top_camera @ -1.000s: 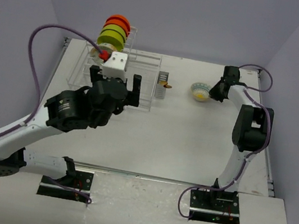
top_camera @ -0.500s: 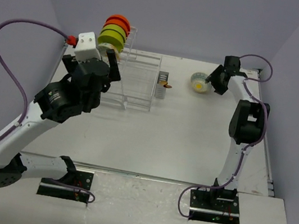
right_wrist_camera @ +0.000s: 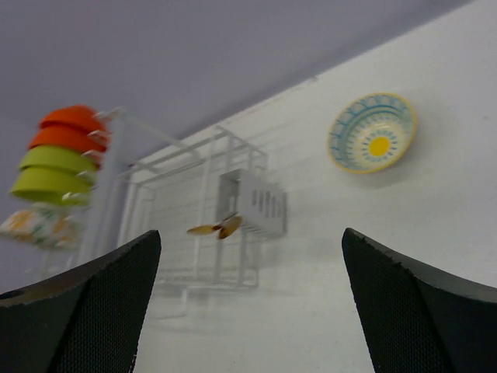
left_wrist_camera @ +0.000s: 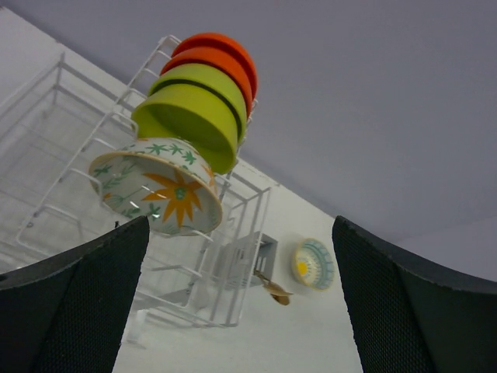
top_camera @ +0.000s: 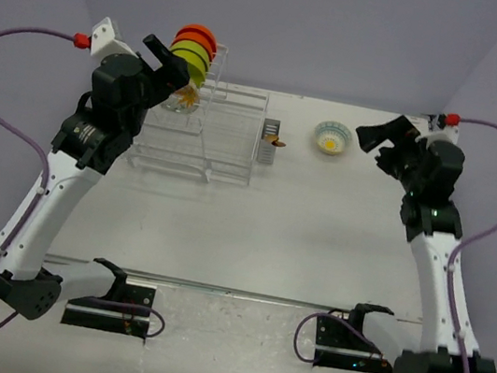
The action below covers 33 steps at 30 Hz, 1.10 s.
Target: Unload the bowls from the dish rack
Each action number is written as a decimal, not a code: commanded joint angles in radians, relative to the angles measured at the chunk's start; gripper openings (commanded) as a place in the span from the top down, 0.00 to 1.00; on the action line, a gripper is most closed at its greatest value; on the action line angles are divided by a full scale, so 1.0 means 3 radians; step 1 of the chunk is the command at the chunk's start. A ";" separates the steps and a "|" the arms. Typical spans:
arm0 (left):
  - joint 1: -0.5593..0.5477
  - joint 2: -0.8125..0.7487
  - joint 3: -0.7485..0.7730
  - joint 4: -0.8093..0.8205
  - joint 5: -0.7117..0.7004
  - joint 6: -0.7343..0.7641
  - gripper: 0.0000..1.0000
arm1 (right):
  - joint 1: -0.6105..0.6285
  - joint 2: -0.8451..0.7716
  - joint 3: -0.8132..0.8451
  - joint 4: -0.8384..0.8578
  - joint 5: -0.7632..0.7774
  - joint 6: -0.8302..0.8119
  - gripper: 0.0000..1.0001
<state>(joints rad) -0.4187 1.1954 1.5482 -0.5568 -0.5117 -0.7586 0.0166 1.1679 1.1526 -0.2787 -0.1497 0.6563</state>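
Observation:
My left gripper will next travel to the cream flower-patterned bowl, the front one in the dish rack's row of bowls, and close on the bowl's rim [top_camera: 184,88] [left_wrist_camera: 218,223].
The white wire dish rack [top_camera: 226,150] stands at the back left. Its tower holds two orange-red bowls [top_camera: 198,35] [left_wrist_camera: 225,48], two lime-green bowls [top_camera: 190,56] [left_wrist_camera: 194,113] and, lowest, a cream flower-patterned bowl [top_camera: 181,100] [left_wrist_camera: 159,186]. Another patterned bowl [top_camera: 332,139] [right_wrist_camera: 373,142] with a yellow centre sits upright on the table, right of the rack. My left gripper [top_camera: 172,61] [left_wrist_camera: 239,225] is open and empty, raised just in front of the tower and touching no bowl. My right gripper [top_camera: 380,143] [right_wrist_camera: 250,233] is open and empty, just right of the table bowl and apart from it.
A grey cutlery caddy [top_camera: 269,141] [right_wrist_camera: 255,203] hangs on the rack's right end, with brown wooden utensils [left_wrist_camera: 273,289] [right_wrist_camera: 219,227] sticking out. The rack's low tray [right_wrist_camera: 182,233] lies between tower and caddy. Purple walls close the back and sides.
My right gripper opened, let go of the patterned bowl on the table and pulled back to the right. My left arm swung up and left, bringing its open gripper to the tower.

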 commanded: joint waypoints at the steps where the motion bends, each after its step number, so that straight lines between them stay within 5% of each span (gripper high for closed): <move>1: 0.0326 -0.0001 -0.0165 0.0419 0.0916 -0.0849 0.01 | 0.0001 -0.0644 -0.0858 0.0585 -0.0956 0.0271 0.01; 6: 0.0501 -0.0139 -0.0773 0.1092 0.0960 -0.1403 0.02 | 0.0001 -0.1371 -0.1397 0.0653 -0.1193 0.0425 0.01; 17: 0.0593 0.0157 -0.1034 0.1539 0.0734 -0.1628 0.09 | 0.0001 -0.2200 -0.1710 0.0203 -0.1275 0.0302 0.01; 24: 0.0644 0.0285 -0.1085 0.1590 0.0597 -0.1685 0.35 | 0.0001 -0.2410 -0.1506 -0.0043 -0.1204 0.0221 0.01; 33: 0.0772 0.0449 -0.1142 0.1600 0.0668 -0.1761 0.51 | 0.0001 -0.2482 -0.1413 -0.0150 -0.1122 0.0144 0.01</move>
<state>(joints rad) -0.1974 1.3102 1.2144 -0.1215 -0.3004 -1.2606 0.0185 0.4229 0.6800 -0.3031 -0.4931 0.7288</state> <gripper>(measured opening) 0.502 0.987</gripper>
